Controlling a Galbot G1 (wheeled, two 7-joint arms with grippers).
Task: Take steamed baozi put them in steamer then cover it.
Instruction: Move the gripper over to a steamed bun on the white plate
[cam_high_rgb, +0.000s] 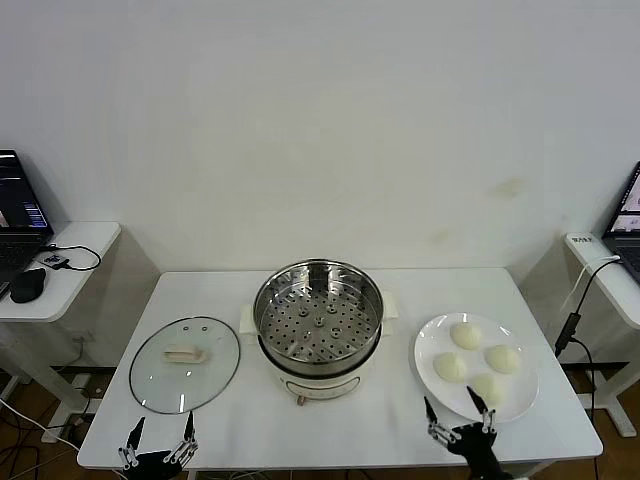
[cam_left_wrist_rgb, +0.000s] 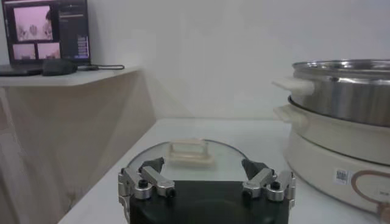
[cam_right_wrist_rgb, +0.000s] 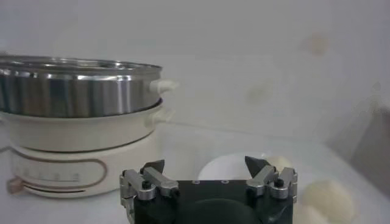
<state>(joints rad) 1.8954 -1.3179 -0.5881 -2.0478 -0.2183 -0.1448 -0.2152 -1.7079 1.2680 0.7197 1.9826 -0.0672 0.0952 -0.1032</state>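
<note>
The baozi (cam_high_rgb: 466, 335) nearest the far edge of the white plate is next, and my right gripper will go to it and close on that baozi's sides.
The steamer (cam_high_rgb: 318, 325), a shiny steel pot with a perforated tray on a cream-white base, stands uncovered at the table's middle. Its tray holds nothing. Several cream-white baozi (cam_high_rgb: 466, 336) lie on a white plate (cam_high_rgb: 428, 345) to its right. The cover (cam_high_rgb: 185, 363), a glass lid with a cream handle, lies flat to its left. My left gripper (cam_high_rgb: 159, 437) is open and empty at the front edge, just before the cover (cam_left_wrist_rgb: 190, 152). My right gripper (cam_high_rgb: 459, 417) is open and empty at the front edge, just before the plate. A baozi (cam_right_wrist_rgb: 328, 199) and the steamer (cam_right_wrist_rgb: 82, 122) show in the right wrist view.
Side desks with laptops stand off the table: one far left (cam_high_rgb: 20, 215), one far right (cam_high_rgb: 628, 215). A black mouse (cam_high_rgb: 27, 285) and cables lie on the left desk. The steamer's side (cam_left_wrist_rgb: 341, 122) shows in the left wrist view. A white wall is behind.
</note>
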